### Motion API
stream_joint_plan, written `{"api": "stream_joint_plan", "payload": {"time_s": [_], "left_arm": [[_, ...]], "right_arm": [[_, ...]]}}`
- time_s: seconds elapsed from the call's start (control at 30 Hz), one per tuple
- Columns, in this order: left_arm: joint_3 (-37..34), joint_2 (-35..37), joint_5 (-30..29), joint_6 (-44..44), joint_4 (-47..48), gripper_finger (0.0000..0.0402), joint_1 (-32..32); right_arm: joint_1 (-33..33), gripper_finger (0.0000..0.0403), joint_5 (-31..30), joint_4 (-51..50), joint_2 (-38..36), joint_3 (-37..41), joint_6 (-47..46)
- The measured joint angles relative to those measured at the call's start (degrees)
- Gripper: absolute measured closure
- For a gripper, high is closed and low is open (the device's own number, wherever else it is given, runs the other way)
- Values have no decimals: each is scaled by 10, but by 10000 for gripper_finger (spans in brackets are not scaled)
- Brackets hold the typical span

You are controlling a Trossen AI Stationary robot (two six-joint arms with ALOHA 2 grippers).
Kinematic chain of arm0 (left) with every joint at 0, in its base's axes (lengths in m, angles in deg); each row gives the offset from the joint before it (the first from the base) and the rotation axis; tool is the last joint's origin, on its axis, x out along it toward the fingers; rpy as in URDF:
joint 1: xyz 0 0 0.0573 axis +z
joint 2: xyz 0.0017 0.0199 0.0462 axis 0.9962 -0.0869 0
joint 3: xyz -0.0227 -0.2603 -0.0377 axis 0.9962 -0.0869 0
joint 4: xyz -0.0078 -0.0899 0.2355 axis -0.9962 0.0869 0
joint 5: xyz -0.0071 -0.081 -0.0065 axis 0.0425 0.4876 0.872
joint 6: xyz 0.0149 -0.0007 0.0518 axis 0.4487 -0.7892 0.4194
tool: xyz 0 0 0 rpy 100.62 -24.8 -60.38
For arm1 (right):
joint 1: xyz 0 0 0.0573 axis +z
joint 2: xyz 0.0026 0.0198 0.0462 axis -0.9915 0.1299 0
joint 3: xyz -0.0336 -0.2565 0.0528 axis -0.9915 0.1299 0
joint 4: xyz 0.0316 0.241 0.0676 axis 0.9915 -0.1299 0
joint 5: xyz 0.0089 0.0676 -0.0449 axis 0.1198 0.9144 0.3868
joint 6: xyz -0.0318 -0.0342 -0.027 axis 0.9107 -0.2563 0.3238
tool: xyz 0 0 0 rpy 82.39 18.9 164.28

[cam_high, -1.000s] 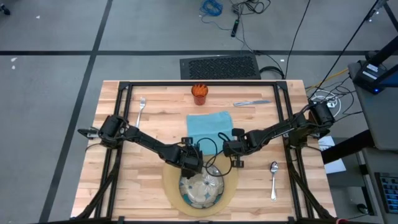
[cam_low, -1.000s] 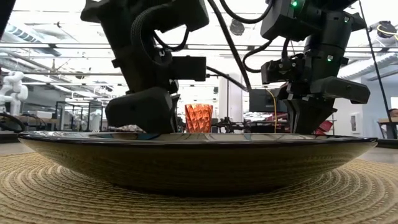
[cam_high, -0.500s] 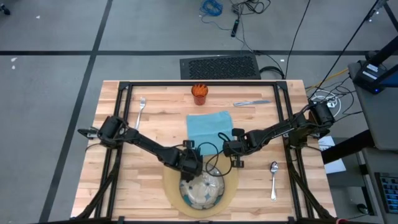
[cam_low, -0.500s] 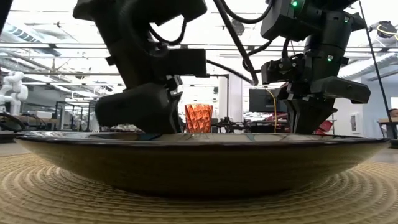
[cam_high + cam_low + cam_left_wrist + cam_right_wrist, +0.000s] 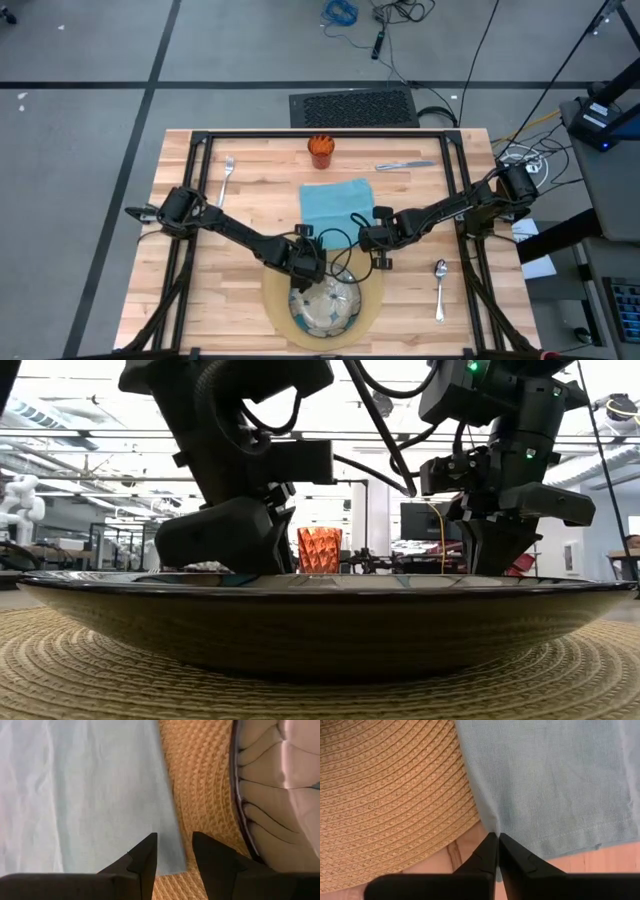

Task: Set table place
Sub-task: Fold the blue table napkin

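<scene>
My left gripper needs to pinch the napkin's corner [image 5: 176, 862] between its open fingers before both grippers lift the napkin, as its edge lies loose over the mat.
The teal napkin [image 5: 335, 203] lies flat on the table [image 5: 250, 215]; its near edge overlaps the round tan mat [image 5: 275, 300]. The patterned dish [image 5: 325, 308] sits on the mat. My right gripper [image 5: 497, 836] is shut at the napkin's near right corner [image 5: 378, 245]. My left gripper [image 5: 173, 840] stands open over the napkin's near left corner, one finger over the cloth, the other over the mat, between napkin and dish [image 5: 270, 785]. In the low view the dish rim [image 5: 320, 585] hides both grippers' fingertips. My right gripper pinches the napkin's edge [image 5: 491, 824] between its two shut fingers, close to a corner beside the mat [image 5: 390, 795]. The fingers come from above, slanting down. The cloth puckers toward them, and the rest of it lies flat on the table. My left gripper may rest on the napkin's edge [image 5: 172, 827]; I cannot tell.
An orange cup [image 5: 320, 150] stands beyond the napkin near the far edge. A fork [image 5: 228, 175] lies at the far left, a knife [image 5: 405, 165] at the far right, and a spoon [image 5: 440, 285] to the right of the mat. The table's black frame [image 5: 200, 200] runs along its sides.
My left gripper has rolled a little and shifted slightly toward the table's left. The dish has crept a little toward the near edge and shows wider in the low view. My right gripper has kept still, shut on the napkin.
</scene>
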Motion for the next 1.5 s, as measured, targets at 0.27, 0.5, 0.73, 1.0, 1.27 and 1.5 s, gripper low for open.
{"api": "stream_joint_plan", "payload": {"time_s": [0.27,0.5,0.73,1.0,1.27,1.5], "left_arm": [[0,0,13,-4,0,287,6],[0,0,29,-19,0,295,14],[0,0,28,-19,-1,378,18],[15,-1,-39,-4,13,401,13],[37,-1,-57,1,43,401,8],[68,-1,-102,-9,100,401,2]], "right_arm": [[0,403,1,0,0,0,0],[0,403,1,0,0,0,-2],[0,403,0,0,0,0,-3],[0,403,-2,0,0,0,2],[0,403,-21,-41,0,-20,2],[2,403,-72,-157,0,-123,4]]}}
